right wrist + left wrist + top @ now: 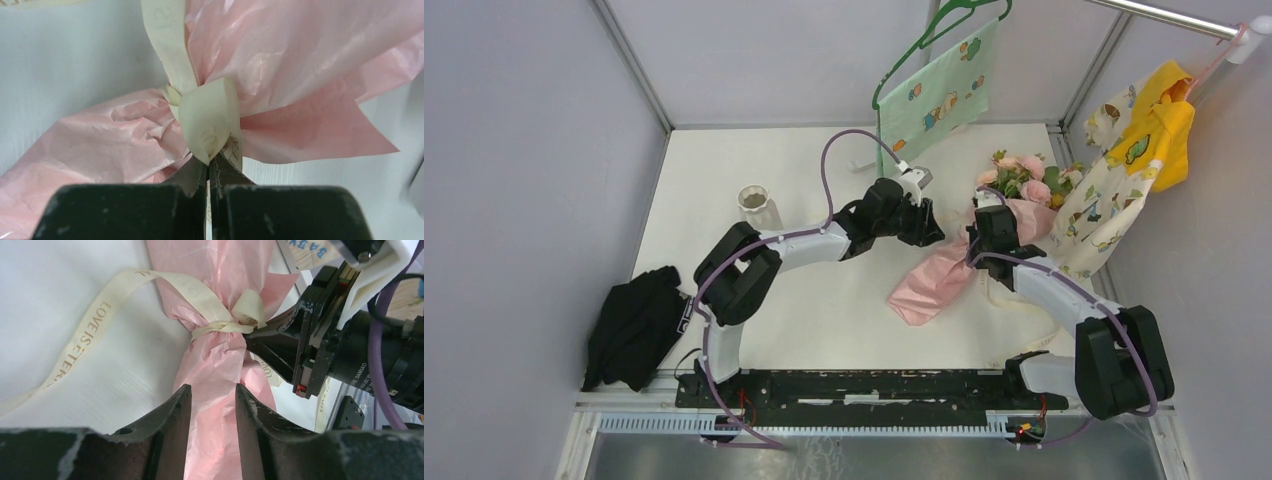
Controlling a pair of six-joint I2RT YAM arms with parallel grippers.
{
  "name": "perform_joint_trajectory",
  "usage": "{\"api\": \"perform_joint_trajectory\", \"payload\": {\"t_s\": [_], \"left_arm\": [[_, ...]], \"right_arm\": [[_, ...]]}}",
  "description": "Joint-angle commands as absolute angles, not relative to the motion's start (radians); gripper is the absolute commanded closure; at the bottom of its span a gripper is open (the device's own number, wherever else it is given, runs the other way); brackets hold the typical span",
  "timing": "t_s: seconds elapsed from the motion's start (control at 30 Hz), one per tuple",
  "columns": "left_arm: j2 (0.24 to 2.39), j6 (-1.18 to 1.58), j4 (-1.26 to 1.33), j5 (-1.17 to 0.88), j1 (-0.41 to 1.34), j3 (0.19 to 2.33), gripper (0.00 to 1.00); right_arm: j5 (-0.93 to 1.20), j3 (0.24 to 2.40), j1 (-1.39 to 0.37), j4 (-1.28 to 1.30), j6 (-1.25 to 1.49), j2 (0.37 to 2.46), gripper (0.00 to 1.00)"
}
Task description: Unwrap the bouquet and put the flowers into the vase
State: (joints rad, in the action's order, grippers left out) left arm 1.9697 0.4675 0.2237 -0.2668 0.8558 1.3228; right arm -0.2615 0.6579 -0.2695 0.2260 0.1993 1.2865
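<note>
My left gripper should pinch the paper (211,347) just below the ribbon's knot before my right gripper pulls the ribbon's loop, as the ribbon is tight around the unheld pink paper.
The bouquet (936,282) lies on the white table, its pink paper running from the tail up to the flowers (1022,176). A cream ribbon (89,332) printed with gold letters is tied round its waist. My right gripper (208,164) is shut on a loop of that ribbon (207,120) at the knot, and it shows as the black jaws (261,336) in the left wrist view. My left gripper (213,392) stands open just over the pink paper (215,365) below the knot, with a finger (175,412) on either side. The white vase (757,205) stands far left, apart from both grippers.
A black cloth (634,325) lies at the near left edge. A mint-green patterned cloth (939,90) hangs on a hanger at the back. Yellow and cream garments (1136,150) hang from the rail on the right, close behind the flowers.
</note>
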Motion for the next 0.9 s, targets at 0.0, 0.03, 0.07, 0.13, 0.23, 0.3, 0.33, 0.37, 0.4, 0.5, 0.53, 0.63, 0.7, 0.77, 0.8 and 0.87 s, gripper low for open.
{"api": "perform_joint_trajectory", "payload": {"t_s": [0.0, 0.03, 0.07, 0.13, 0.23, 0.3, 0.33, 0.37, 0.4, 0.5, 0.53, 0.63, 0.7, 0.77, 0.8, 0.87], "left_arm": [[1.983, 0.425, 0.354, -0.404, 0.838, 1.324, 0.56], [2.006, 0.448, 0.402, -0.462, 0.831, 1.323, 0.57], [2.03, 0.466, 0.446, -0.496, 0.829, 1.326, 0.58], [2.078, 0.48, 0.505, -0.552, 0.825, 1.353, 0.6], [2.146, 0.48, 0.535, -0.586, 0.824, 1.408, 0.63], [2.187, 0.487, 0.536, -0.6, 0.824, 1.448, 0.64], [2.204, 0.492, 0.537, -0.604, 0.824, 1.466, 0.64], [2.219, 0.498, 0.54, -0.61, 0.824, 1.484, 0.64], [2.232, 0.504, 0.542, -0.611, 0.824, 1.497, 0.65], [2.257, 0.517, 0.555, -0.597, 0.821, 1.517, 0.65], [2.264, 0.525, 0.561, -0.593, 0.82, 1.521, 0.64], [2.283, 0.545, 0.572, -0.587, 0.816, 1.538, 0.61], [2.291, 0.536, 0.564, -0.575, 0.814, 1.551, 0.55], [2.299, 0.516, 0.532, -0.559, 0.815, 1.579, 0.51], [2.303, 0.504, 0.518, -0.551, 0.815, 1.588, 0.49], [2.31, 0.481, 0.503, -0.537, 0.816, 1.593, 0.48]], "right_arm": [[-0.237, 0.597, -0.264, 0.146, 0.243, 1.198, 1.0], [-0.232, 0.594, -0.261, 0.143, 0.244, 1.195, 1.0], [-0.228, 0.592, -0.26, 0.143, 0.244, 1.197, 1.0], [-0.216, 0.591, -0.256, 0.147, 0.245, 1.203, 1.0], [-0.176, 0.568, -0.249, 0.123, 0.254, 1.182, 1.0], [-0.156, 0.557, -0.248, 0.108, 0.262, 1.163, 1.0], [-0.15, 0.558, -0.248, 0.107, 0.262, 1.16, 1.0], [-0.145, 0.561, -0.247, 0.11, 0.263, 1.161, 1.0], [-0.139, 0.561, -0.248, 0.109, 0.263, 1.161, 1.0], [-0.116, 0.559, -0.247, 0.102, 0.264, 1.162, 1.0], [-0.107, 0.557, -0.247, 0.098, 0.264, 1.162, 1.0], [-0.094, 0.549, -0.248, 0.088, 0.264, 1.157, 1.0], [-0.086, 0.546, -0.247, 0.085, 0.263, 1.155, 1.0], [-0.079, 0.542, -0.247, 0.082, 0.265, 1.152, 1.0], [-0.075, 0.539, -0.247, 0.079, 0.264, 1.148, 1.0], [-0.063, 0.534, -0.247, 0.069, 0.265, 1.137, 1.0]]}}
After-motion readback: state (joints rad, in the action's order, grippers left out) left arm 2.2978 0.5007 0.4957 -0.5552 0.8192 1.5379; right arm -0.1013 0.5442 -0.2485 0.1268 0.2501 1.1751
